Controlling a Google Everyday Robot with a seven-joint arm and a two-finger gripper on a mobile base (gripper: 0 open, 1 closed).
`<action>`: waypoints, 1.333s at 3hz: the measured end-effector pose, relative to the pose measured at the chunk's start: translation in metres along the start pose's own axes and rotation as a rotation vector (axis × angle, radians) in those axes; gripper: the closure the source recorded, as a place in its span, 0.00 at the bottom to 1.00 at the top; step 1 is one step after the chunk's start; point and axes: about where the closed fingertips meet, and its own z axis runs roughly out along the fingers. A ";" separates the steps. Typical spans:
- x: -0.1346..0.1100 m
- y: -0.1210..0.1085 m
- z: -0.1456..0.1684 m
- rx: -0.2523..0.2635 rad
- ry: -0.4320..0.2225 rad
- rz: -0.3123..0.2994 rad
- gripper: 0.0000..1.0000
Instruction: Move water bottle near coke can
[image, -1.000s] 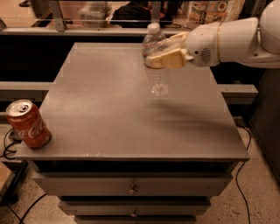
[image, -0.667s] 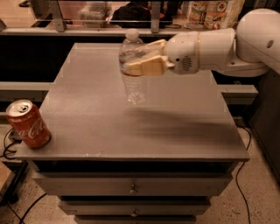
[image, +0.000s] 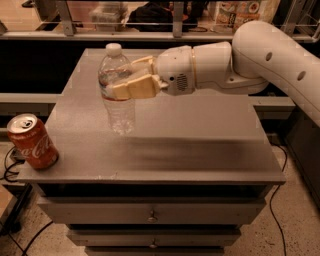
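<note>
Next, I let go of the water bottle on the grey cabinet top close beside the coke can (image: 83, 158), near the front edge.
The water bottle (image: 118, 107) is clear ribbed plastic with a white cap and stands upright in the left middle of the grey cabinet top (image: 200, 145), its base at or just above the surface. My gripper (image: 120, 82) reaches in from the right and is shut on the bottle's upper body, with tan fingers (image: 132, 87) on both sides. The coke can (image: 32, 141) is red with white script and a silver top. It stands upright at the front left corner, well to the left of and nearer than the bottle.
The top belongs to a drawer cabinet with drawers (image: 150, 215) below its front edge. A metal rail and a dark shelf (image: 175, 35) run behind it. Cables (image: 10, 170) hang at the left. My white arm (image: 280, 60) spans the right back.
My gripper has carried the water bottle leftward and toward the front, from the back right of the top toward the coke can. The can has not moved.
</note>
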 end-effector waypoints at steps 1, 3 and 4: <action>0.005 0.021 0.026 -0.059 0.001 -0.005 1.00; 0.021 0.048 0.066 -0.140 -0.004 0.013 1.00; 0.024 0.059 0.083 -0.169 -0.018 0.006 1.00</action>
